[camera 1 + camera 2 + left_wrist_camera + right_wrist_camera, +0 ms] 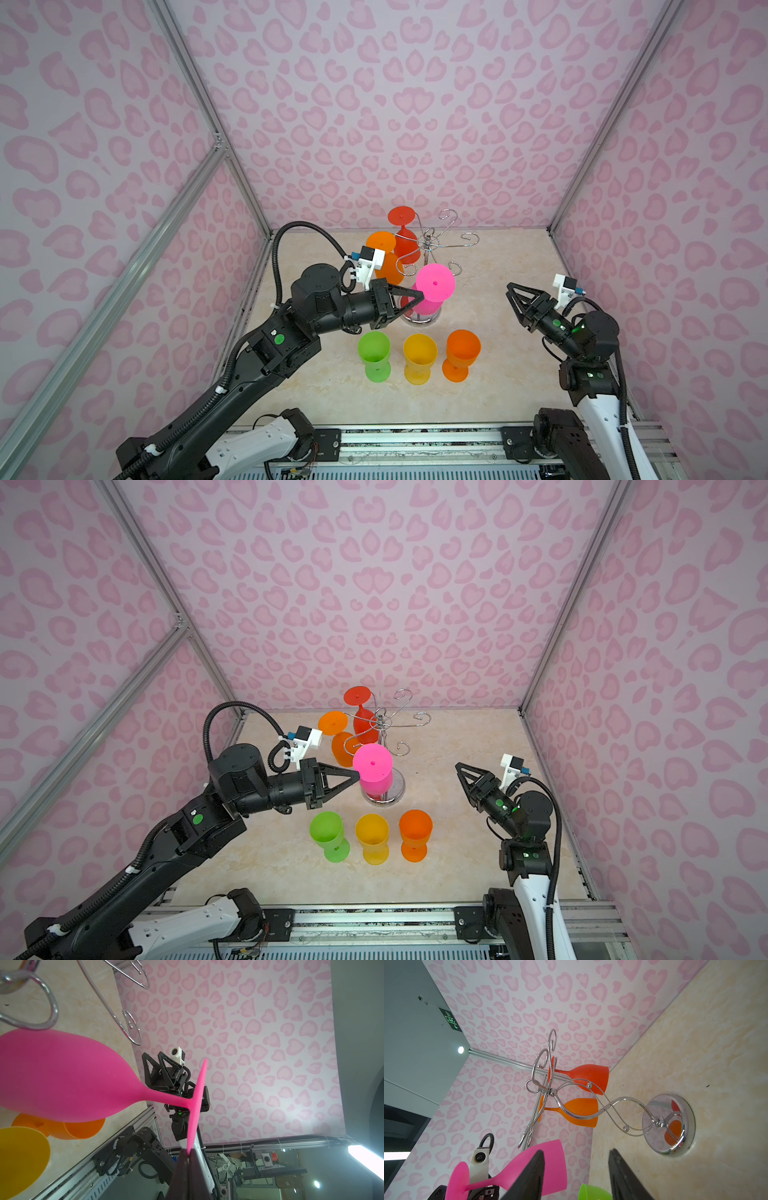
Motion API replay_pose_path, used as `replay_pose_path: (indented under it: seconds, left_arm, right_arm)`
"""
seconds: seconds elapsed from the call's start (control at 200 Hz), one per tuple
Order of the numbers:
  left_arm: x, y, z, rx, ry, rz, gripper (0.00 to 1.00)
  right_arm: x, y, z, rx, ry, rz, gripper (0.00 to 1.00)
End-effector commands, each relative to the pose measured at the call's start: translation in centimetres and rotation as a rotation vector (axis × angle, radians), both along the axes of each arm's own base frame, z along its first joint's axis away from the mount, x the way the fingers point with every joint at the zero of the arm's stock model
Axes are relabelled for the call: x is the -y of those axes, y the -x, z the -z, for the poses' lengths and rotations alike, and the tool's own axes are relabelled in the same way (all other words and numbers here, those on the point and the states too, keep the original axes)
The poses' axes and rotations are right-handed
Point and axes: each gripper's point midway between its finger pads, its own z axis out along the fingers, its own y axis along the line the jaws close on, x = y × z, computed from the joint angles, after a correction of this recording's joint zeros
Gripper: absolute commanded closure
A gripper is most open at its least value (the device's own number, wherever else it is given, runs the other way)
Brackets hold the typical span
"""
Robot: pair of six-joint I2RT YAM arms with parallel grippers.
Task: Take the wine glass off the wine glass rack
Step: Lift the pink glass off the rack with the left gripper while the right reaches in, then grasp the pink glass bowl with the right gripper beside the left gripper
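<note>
Next, I close my right gripper on the bowl's rim (pixel 439 309) (pixel 566 1174) of the pink wine glass, because my left gripper already holds the glass's foot.
A pink wine glass (pixel 434 284) (pixel 372 764) hangs upside down, foot uppermost, over the round base of the chrome wine glass rack (pixel 430 241) (pixel 380 722). My left gripper (pixel 419 296) (pixel 356 774) is shut on the rim of its foot, as the left wrist view confirms at the gripper (pixel 188 1153). There the pink bowl (pixel 62 1076) and stem hang apart from the rack's hooks (pixel 54 1006). My right gripper (pixel 510 289) (pixel 459 769) (pixel 576 1153) stands open and holds nothing, to the right of the rack base (pixel 668 1124), with the pink glass (pixel 556 1159) beyond one finger.
A red glass (pixel 403 232) and an orange glass (pixel 384 253) hang upside down from the rack's far-left arms. Green (pixel 374 357), yellow (pixel 419 359) and orange (pixel 462 353) glasses stand upright in a row in front of the rack. Patterned walls enclose the table.
</note>
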Motion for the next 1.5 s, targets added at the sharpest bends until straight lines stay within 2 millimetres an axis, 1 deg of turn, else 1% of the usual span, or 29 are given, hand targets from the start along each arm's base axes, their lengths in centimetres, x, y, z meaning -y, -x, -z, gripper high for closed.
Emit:
replay_pose_path:
  seconds: [0.0,0.13,0.305,0.355,0.36,0.37,0.38,0.45,0.625,0.775,0.895,0.975,1.105,1.205,1.295,1.32,1.35,1.415,1.495]
  left_arm:
    - [0.5,0.8,-2.9,0.061,0.073,0.053,0.98]
    - [0.8,1.1,-4.0,0.075,0.095,0.077,0.98]
    - [0.6,1.6,-6.0,0.119,0.12,0.091,0.98]
    - [0.6,1.6,-6.1,0.125,0.119,0.092,0.98]
    - [0.5,1.7,-6.2,0.126,0.12,0.093,0.98]
    - [0.3,1.9,-7.2,0.144,0.136,0.092,0.98]
    - [0.2,2.0,-7.5,0.15,0.141,0.093,0.98]
    - [0.0,2.2,-8.4,0.174,0.154,0.091,0.98]
    - [-0.2,2.4,-10.5,0.239,0.193,0.091,0.98]
    - [0.3,2.2,-11.7,0.275,0.229,0.107,0.98]
    - [1.0,1.8,-12.2,0.292,0.243,0.118,0.98]
    - [1.5,1.5,-12.5,0.297,0.253,0.13,0.98]
    - [2.3,1.2,-12.9,0.297,0.289,0.155,0.98]
    - [2.8,1.0,-13.1,0.299,0.314,0.168,0.98]
    - [3.3,0.7,-13.1,0.292,0.328,0.185,0.98]
    - [3.5,0.6,-12.8,0.28,0.324,0.188,0.98]
    - [3.5,0.7,-13.4,0.298,0.347,0.192,0.98]
    - [3.7,0.5,-13.4,0.295,0.355,0.198,0.98]
    - [3.8,0.4,-13.4,0.297,0.36,0.203,0.98]
  right_arm:
    - [0.0,-0.2,-0.2,0.016,0.003,0.003,0.49]
    - [0.0,-0.5,-0.2,0.015,-0.001,0.003,0.49]
    - [-0.1,-0.5,-0.5,0.025,-0.002,0.001,0.49]
    - [-0.2,-0.5,-0.7,0.03,-0.002,-0.002,0.49]
    - [-0.2,-0.5,-0.7,0.03,-0.002,-0.002,0.49]
    - [-0.3,-0.5,-0.8,0.033,-0.002,-0.004,0.49]
    - [-0.3,-0.5,-0.9,0.036,-0.001,-0.005,0.49]
    - [-0.6,-0.4,-1.4,0.053,-0.001,-0.014,0.49]
    - [-2.0,0.6,-4.8,0.196,-0.039,-0.067,0.5]
    - [-2.4,1.7,-8.4,0.34,-0.078,-0.083,0.5]
    - [-2.7,2.5,-10.9,0.431,-0.09,-0.091,0.51]
    - [-2.8,2.9,-12.1,0.469,-0.103,-0.097,0.51]
    - [-3.2,3.2,-13.6,0.531,-0.108,-0.115,0.51]
    - [-3.6,3.0,-14.3,0.565,-0.114,-0.138,0.51]
    - [-4.0,2.7,-14.7,0.595,-0.138,-0.161,0.51]
    - [-4.1,2.6,-14.8,0.601,-0.147,-0.168,0.51]
    - [-4.1,2.5,-14.9,0.609,-0.156,-0.174,0.51]
    - [-4.3,2.1,-15.0,0.617,-0.18,-0.186,0.51]
    - [-4.3,2.2,-15.4,0.642,-0.219,-0.202,0.51]
